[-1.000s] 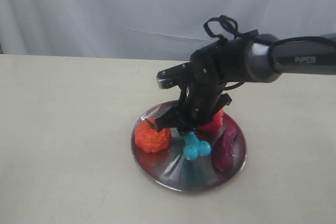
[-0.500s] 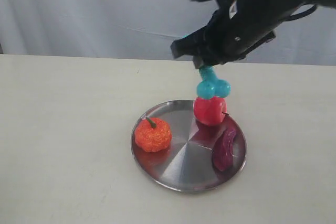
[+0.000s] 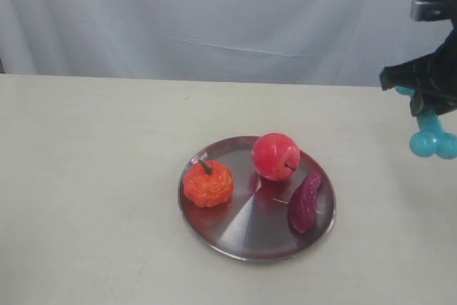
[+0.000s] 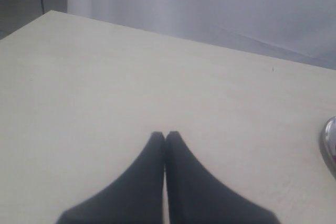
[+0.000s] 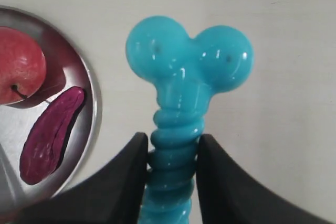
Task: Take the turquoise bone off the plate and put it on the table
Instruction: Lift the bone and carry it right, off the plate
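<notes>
The turquoise bone, now hanging in the air above the table, will be let go by my right gripper on the table (image 3: 363, 197) (image 5: 137, 134) beside the plate's rim, near the dark purple-red oblong toy.
The turquoise bone (image 3: 433, 139) hangs in the air at the far right, knobby end down, well clear of the plate (image 3: 243, 237) and above the table (image 3: 93, 176). My right gripper (image 3: 423, 108) is shut on its ribbed shaft. In the right wrist view the bone (image 5: 189, 72) sticks out between the black fingers (image 5: 126, 171) of the gripper (image 5: 173, 141), over bare tabletop beside the plate's rim (image 5: 93, 103). My left gripper (image 4: 166, 136) is shut on nothing, low over the table, and is out of the exterior view.
On the plate lie an orange pumpkin toy (image 3: 208, 183), a red apple (image 3: 275, 156) and a dark purple-red oblong toy (image 3: 305, 202). A pale curtain (image 3: 214, 12) hangs behind the table's far edge. The plate's edge (image 4: 329, 145) shows in the left wrist view.
My right gripper has lifted the turquoise bone off the plate and carried it up and far to the right. The apple now shows unobstructed; the other toys stayed put.
</notes>
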`<state>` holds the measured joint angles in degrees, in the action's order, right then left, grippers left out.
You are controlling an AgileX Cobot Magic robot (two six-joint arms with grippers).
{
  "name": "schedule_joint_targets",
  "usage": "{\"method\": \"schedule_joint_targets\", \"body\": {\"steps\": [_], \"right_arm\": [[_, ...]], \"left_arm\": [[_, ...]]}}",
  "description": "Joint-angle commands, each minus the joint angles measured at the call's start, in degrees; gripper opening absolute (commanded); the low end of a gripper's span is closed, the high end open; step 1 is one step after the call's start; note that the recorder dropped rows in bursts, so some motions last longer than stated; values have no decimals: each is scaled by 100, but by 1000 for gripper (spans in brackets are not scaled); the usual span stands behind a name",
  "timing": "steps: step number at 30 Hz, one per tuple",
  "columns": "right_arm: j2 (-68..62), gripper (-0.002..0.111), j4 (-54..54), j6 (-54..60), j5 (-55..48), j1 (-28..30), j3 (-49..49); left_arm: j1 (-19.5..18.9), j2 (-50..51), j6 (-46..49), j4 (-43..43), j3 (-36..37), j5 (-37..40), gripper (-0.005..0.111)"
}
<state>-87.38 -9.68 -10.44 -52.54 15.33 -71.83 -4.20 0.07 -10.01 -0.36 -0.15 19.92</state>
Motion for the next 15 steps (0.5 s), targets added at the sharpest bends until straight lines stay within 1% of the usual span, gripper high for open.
{"method": "schedule_joint_targets", "body": {"steps": [1, 4, 9, 15], "right_arm": [[9, 0, -73, 102, 993, 49, 710], [-410, 0, -73, 102, 1111, 49, 887], [-1118, 0, -73, 65, 1268, 49, 897], [-1618, 0, -14, -68, 1621, 49, 897]], "left_arm": [[-26, -7, -11, 36, 15, -31, 0], [-26, -7, -11, 36, 15, -31, 0], [-26, -7, -11, 36, 15, -31, 0], [-26, -7, -11, 36, 15, -31, 0]]}}
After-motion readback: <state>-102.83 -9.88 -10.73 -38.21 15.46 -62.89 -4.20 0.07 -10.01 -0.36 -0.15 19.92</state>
